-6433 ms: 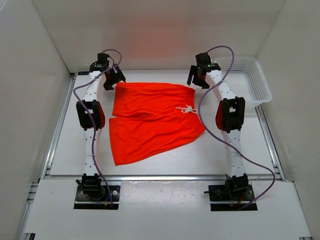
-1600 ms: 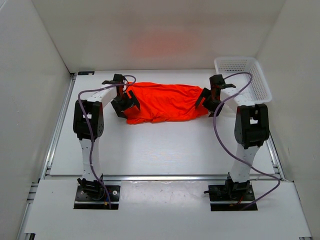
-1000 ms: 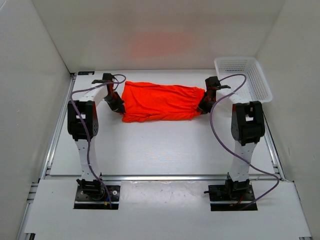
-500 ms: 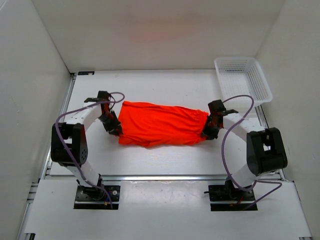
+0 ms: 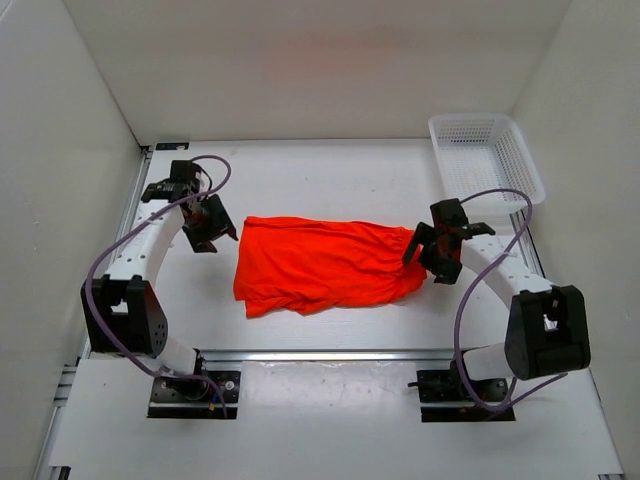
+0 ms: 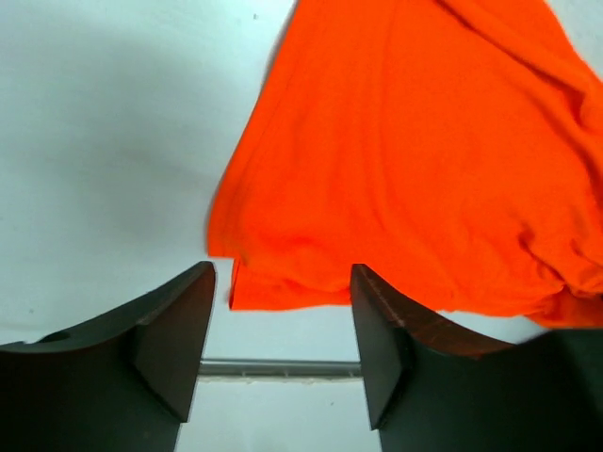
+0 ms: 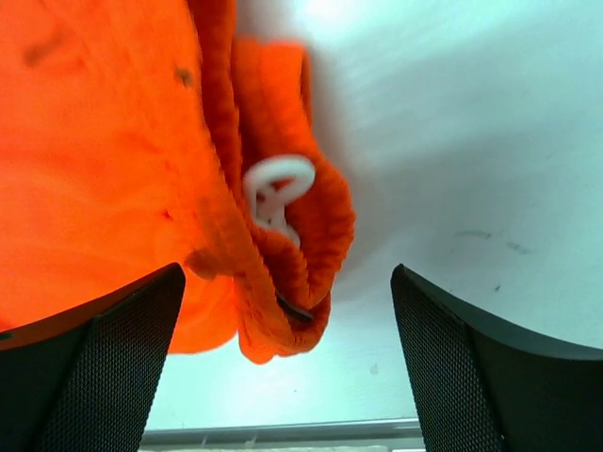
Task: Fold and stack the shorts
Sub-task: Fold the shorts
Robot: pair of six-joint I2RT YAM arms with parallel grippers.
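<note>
My open right fingers are at the waistband's near corner; next I take the waistband (image 7: pixel 279 193) beside the white drawstring before folding it over the legs.
The orange shorts (image 5: pixel 325 265) lie folded in half lengthwise on the white table, the waistband end to the right. My left gripper (image 5: pixel 215 230) is open and empty, just left of the shorts' left end and apart from it. In the left wrist view the shorts (image 6: pixel 415 160) lie ahead of the open left gripper (image 6: pixel 283 330). My right gripper (image 5: pixel 425 255) is open at the waistband end. In the right wrist view the bunched waistband (image 7: pixel 283 273) and the white drawstring (image 7: pixel 273 188) lie between the wide-open jaws of the right gripper (image 7: pixel 287 348), not gripped.
A white plastic basket (image 5: pixel 487 155) stands at the back right corner. A metal rail (image 5: pixel 320 353) runs along the table's near edge, just in front of the shorts. White walls close in the left, back and right sides.
Both grippers pulled the folded shorts from the back of the table toward the near edge, then opened. The left gripper has drawn back to the left, away from the cloth.
</note>
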